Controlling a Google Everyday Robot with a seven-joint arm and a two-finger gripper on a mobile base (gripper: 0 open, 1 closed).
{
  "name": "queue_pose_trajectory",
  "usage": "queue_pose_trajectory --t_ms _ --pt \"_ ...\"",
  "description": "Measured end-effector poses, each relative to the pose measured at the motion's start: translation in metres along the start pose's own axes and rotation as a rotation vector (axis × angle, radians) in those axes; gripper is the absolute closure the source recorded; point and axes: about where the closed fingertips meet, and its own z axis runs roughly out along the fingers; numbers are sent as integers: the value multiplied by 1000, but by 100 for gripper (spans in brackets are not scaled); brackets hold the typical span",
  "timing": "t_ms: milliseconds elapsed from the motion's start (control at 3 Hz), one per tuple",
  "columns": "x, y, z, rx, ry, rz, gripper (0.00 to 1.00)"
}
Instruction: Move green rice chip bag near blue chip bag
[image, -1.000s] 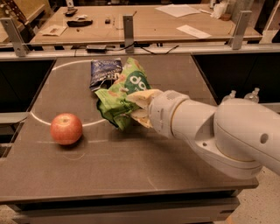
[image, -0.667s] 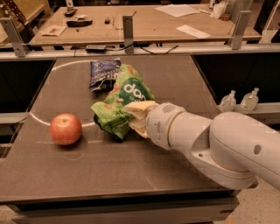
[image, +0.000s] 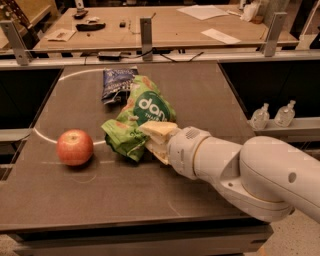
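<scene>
Next, my gripper lets go of the green rice chip bag toward the far edge of the table, against the blue chip bag (image: 154, 93).
The green rice chip bag (image: 140, 120) is held in my gripper just over the dark table, its white lettering facing up. Its top edge touches the blue chip bag (image: 116, 84), which lies flat just behind it to the left. My gripper (image: 156, 141) is at the green bag's lower right edge, on the end of the white arm that comes in from the right. Its cream fingers (image: 159, 130) are partly shut and holding the bag's edge.
A red apple (image: 75, 147) sits on the table left of the green bag. A white curved line (image: 42, 135) runs across the tabletop. Two small clear bottles (image: 272, 116) stand on a ledge to the right. A workbench (image: 165, 30) with rails lies beyond the table.
The green bag has come down and nearer the front of the table, and is still held. My gripper has moved down and is still holding the bag.
</scene>
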Motion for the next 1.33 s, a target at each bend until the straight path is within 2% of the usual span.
queue_pose_trajectory --t_ms 333,667,1333 --pt "9 -1 2 -2 35 -14 100" --pt "20 -3 7 -10 103 -54 100" --pt "59 -17 23 6 169 -121 100"
